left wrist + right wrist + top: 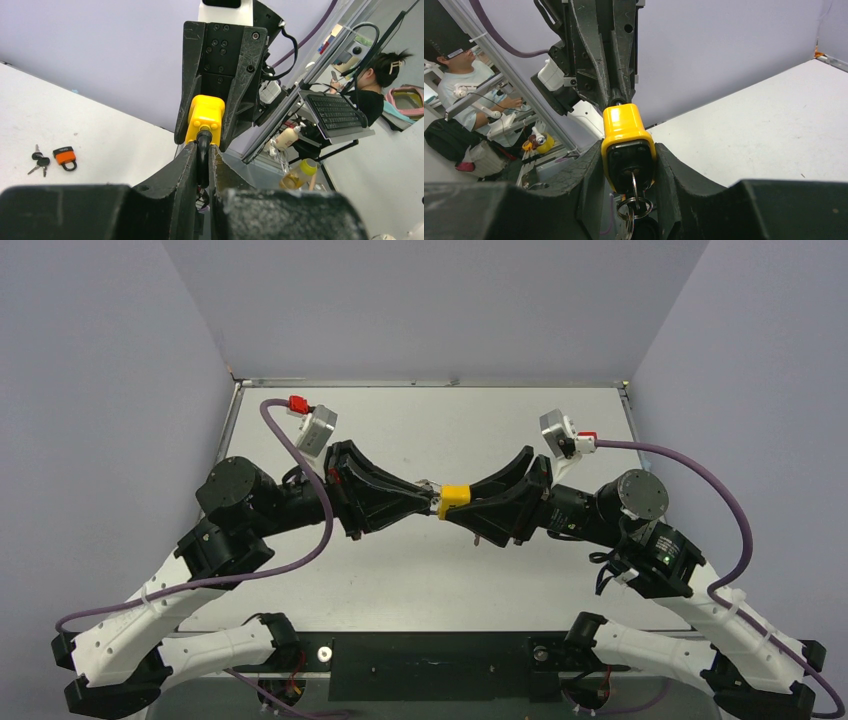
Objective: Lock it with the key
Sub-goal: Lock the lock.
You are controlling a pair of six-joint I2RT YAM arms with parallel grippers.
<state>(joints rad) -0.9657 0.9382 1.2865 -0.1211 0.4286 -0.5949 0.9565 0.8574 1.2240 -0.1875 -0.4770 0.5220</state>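
Observation:
My left gripper's fingers crowd the yellow padlock's body, so next I open them, back off and take the black shackle nearer its curved end [203, 171].
A yellow padlock [455, 496] is held in the air between both grippers over the middle of the table. My left gripper [430, 502] is shut on its black shackle [202, 156], with the yellow body [205, 117] just beyond the fingertips. My right gripper [472, 508] is shut on the yellow body [626, 132], one finger on each side. The key [633, 182] sits in the keyhole on the padlock's black underside. Its small ring [636, 206] hangs below between the right fingers, with a black-headed key partly hidden under it.
An orange padlock [65, 156] and a second small bunch of keys [39, 162] lie on the white table, seen at the left of the left wrist view. Grey walls enclose the table on three sides.

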